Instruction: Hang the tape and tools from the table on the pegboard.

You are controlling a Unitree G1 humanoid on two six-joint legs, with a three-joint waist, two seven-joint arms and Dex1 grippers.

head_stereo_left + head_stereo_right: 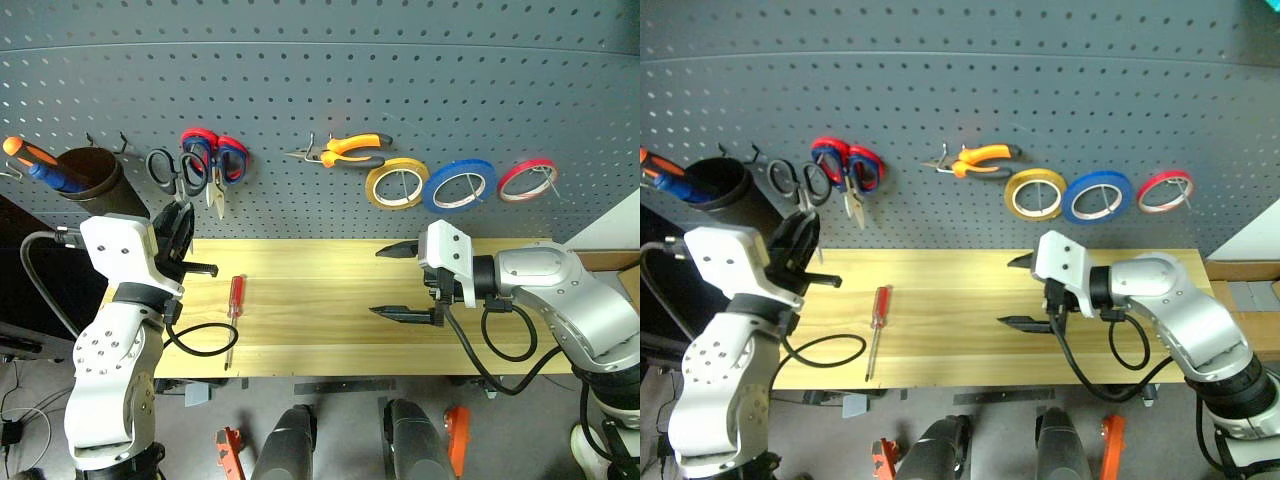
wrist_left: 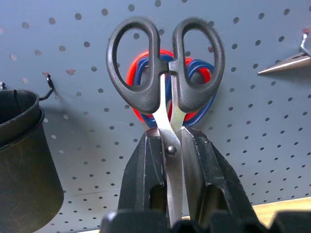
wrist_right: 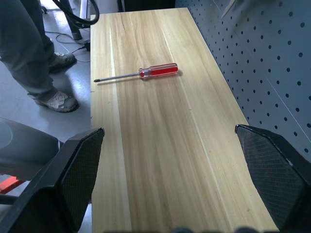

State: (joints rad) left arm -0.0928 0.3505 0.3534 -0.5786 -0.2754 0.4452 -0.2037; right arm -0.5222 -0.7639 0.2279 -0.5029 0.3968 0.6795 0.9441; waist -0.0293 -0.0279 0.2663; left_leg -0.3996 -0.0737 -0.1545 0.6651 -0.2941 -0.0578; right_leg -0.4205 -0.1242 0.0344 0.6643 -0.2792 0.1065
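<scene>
I will use my left gripper to set the black-handled scissors free, letting go of them in front of the hanging red and blue scissors (image 1: 208, 177) (image 2: 170, 104).
My left gripper (image 2: 171, 138) is shut on the blades of black-handled scissors (image 2: 165, 92), holding them handles-up close to the dark grey pegboard (image 1: 320, 70) at its left part, beside hanging red and blue scissors (image 1: 218, 158). My right gripper (image 1: 400, 282) stands open over the right half of the wooden table (image 1: 320, 265), nothing between its fingers. A red-handled screwdriver (image 1: 233, 303) lies on the table's left half. The blue tape (image 1: 459, 185) hangs on the pegboard at the right. Orange pliers (image 1: 350, 150) hang near the middle.
A yellow roll (image 1: 396, 185) and a thin red roll (image 1: 527, 178) hang either side of the blue tape. A black cup (image 1: 88, 178) holding an orange-and-blue tool hangs at the far left. A person's legs (image 3: 34, 53) stand beyond the table's end.
</scene>
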